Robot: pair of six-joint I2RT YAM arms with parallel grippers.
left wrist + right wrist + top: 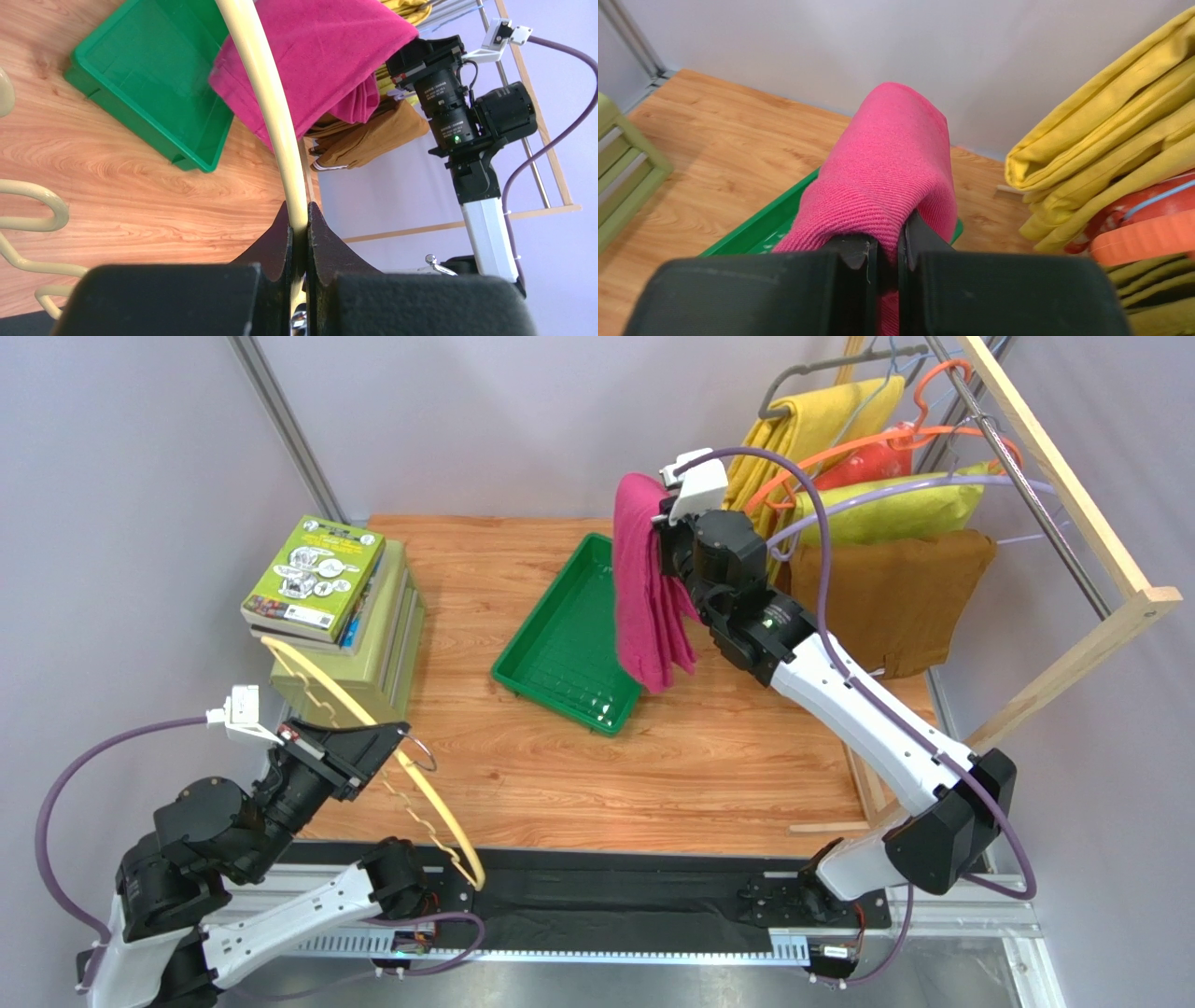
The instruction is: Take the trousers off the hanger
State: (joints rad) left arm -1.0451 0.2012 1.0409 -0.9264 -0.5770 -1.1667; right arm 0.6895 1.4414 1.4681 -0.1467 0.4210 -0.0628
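Next, I open my right gripper to let go of the magenta-pink trousers inside the near half of the green tray [572,640].
The magenta-pink trousers [648,588] hang folded from my right gripper [673,518], which is shut on their upper fold, above the far end of the green tray [561,637]. In the right wrist view the trousers [892,168] drape over my shut fingers [854,252]. The cream-yellow hanger [368,717] is bare and apart from the trousers, at the near left over the table edge. My left gripper [376,751] is shut on its curved upper bar. In the left wrist view the bar [270,112] runs up from between my fingers [323,241]; the trousers [323,56] show behind it.
A stack of green books and a box [337,602] stands at the back left. A wooden rack [1080,518] at the back right carries yellow, olive and brown garments [898,595] on orange and lilac hangers. The green tray also shows in the left wrist view [151,77].
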